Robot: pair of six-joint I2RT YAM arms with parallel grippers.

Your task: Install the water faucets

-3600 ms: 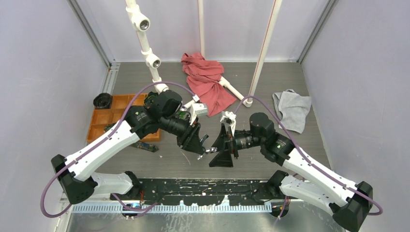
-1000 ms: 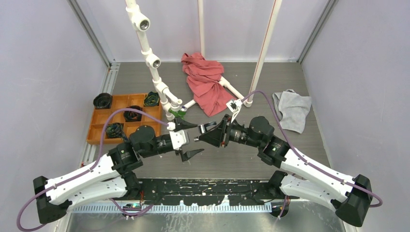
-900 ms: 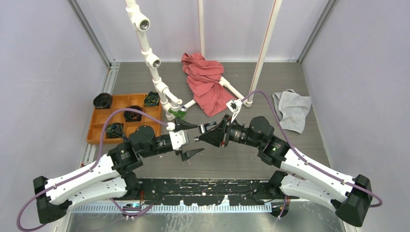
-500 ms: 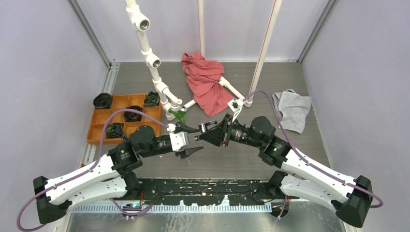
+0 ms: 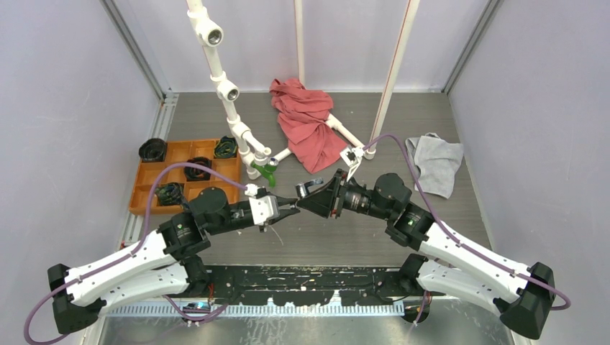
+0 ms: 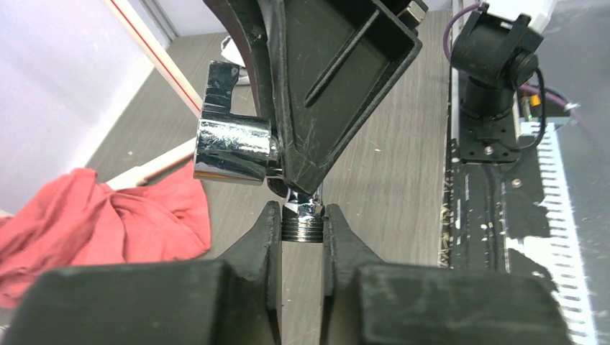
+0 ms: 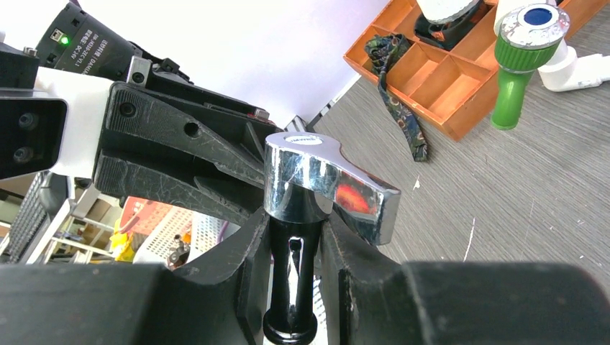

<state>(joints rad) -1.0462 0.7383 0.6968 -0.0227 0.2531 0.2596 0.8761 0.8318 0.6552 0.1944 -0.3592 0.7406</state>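
Observation:
Next, my right gripper regrips the faucet's stem [image 7: 294, 241] along the line of the handle while my left gripper holds the faucet's threaded end, as the faucet's handle slants over my right gripper's finger.
A shiny silver water faucet [image 7: 309, 172] hangs in mid-air over the middle of the table, between both arms. My right gripper [image 7: 296, 237] is shut on its dark stem just below the chrome handle [image 6: 234, 149]. My left gripper [image 6: 302, 215] is shut on the faucet's threaded end [image 6: 303, 230], tip to tip with the right gripper [image 5: 308, 200]. In the top view the left gripper [image 5: 286, 207] meets it near the table's centre. A green tap [image 5: 267, 169] stands mounted at the foot of the white pipe [image 5: 230, 100]; it also shows in the right wrist view [image 7: 519, 65].
An orange compartment tray [image 5: 147, 188] with dark parts sits at the left. A red cloth [image 5: 309, 122] lies at the back centre over a white pipe, a grey cloth [image 5: 435, 162] at the right. Two open tee fittings [image 5: 213, 34] sit higher on the pipe.
My left gripper, wide open a second ago, has closed on the faucet's threaded end and shifted slightly toward the right gripper. The right gripper had closed on the stem and moved up a little before that.

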